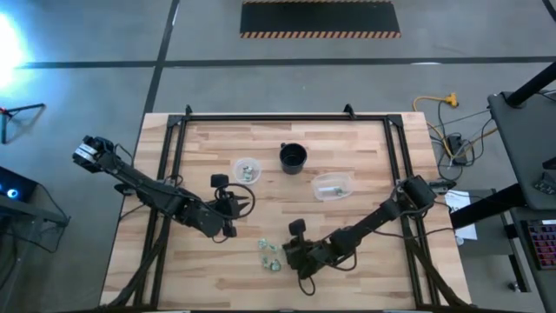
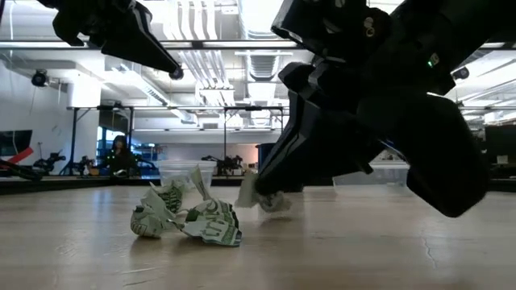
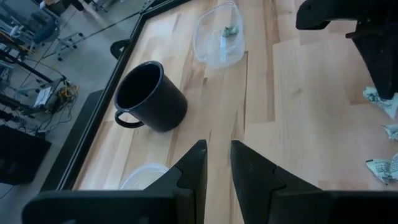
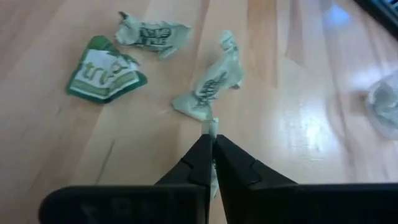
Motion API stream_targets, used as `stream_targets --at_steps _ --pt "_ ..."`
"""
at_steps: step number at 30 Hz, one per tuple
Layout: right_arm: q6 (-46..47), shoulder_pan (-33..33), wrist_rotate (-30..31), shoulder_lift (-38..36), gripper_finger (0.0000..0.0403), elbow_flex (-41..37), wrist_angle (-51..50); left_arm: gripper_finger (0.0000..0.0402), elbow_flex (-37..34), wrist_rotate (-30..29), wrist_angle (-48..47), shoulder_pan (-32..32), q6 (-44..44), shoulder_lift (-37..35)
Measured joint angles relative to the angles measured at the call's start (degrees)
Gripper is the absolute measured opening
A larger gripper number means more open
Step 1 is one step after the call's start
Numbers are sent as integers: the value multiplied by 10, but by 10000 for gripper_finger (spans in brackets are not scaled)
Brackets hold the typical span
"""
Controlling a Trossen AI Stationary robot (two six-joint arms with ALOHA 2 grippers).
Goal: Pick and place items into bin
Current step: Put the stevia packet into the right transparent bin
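Next, I release the pale green wrapper with my right gripper inside the clear container [image 1: 327,189], toward its side nearest the black mug.
Three crumpled pale green and whitish wrappers [image 4: 211,87] are grouped by the wooden table's near edge, seen as a small cluster [image 1: 268,253] in the high view. My right gripper [image 4: 211,138] [image 1: 287,254] stands low beside the one closest to it and is shut on a separate, fourth wrapper. The other two wrappers [image 4: 106,74] [image 4: 152,32] lie a little beyond it, untouched. My left gripper [image 3: 217,154] [image 1: 236,207] hovers left of centre with a narrow gap between its fingers, holding nothing and facing a black mug [image 3: 149,96]. My right gripper pinches a fourth wrapper between its two fingertips, coming slanting down from the table's right side. Another wrapper's crumpled body [image 4: 214,81] stretches out ahead of the fingers, low at the wood [image 2: 262,197]; whether it is lifted clear cannot be told.
The black mug [image 1: 294,157] stands upright at the table's centre far side. A clear cup [image 1: 247,169] holding a few pieces stands left of it, and a clear container [image 1: 333,185] with a green piece lies to its right. A black frame [image 1: 287,117] rims the table.
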Motion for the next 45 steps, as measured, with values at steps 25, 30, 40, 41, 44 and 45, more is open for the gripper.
stream_targets --at_steps 25,30,40,41,44,45 --pt "196 -24 234 -220 8 -67 -391 54 0 2 5 0 -5 3" --pt "228 -54 225 -271 8 -135 -392 54 -2 9 5 -1 -6 3" --pt "258 -93 203 -326 9 -235 -364 54 -7 11 4 -3 -9 3" --pt "258 -98 200 -327 9 -241 -360 54 -7 11 4 -3 -9 3" --pt "258 -109 186 -328 9 -254 -341 54 -7 11 5 -3 -10 3" --pt "258 -111 184 -328 9 -256 -340 54 -7 11 5 -3 -9 3"
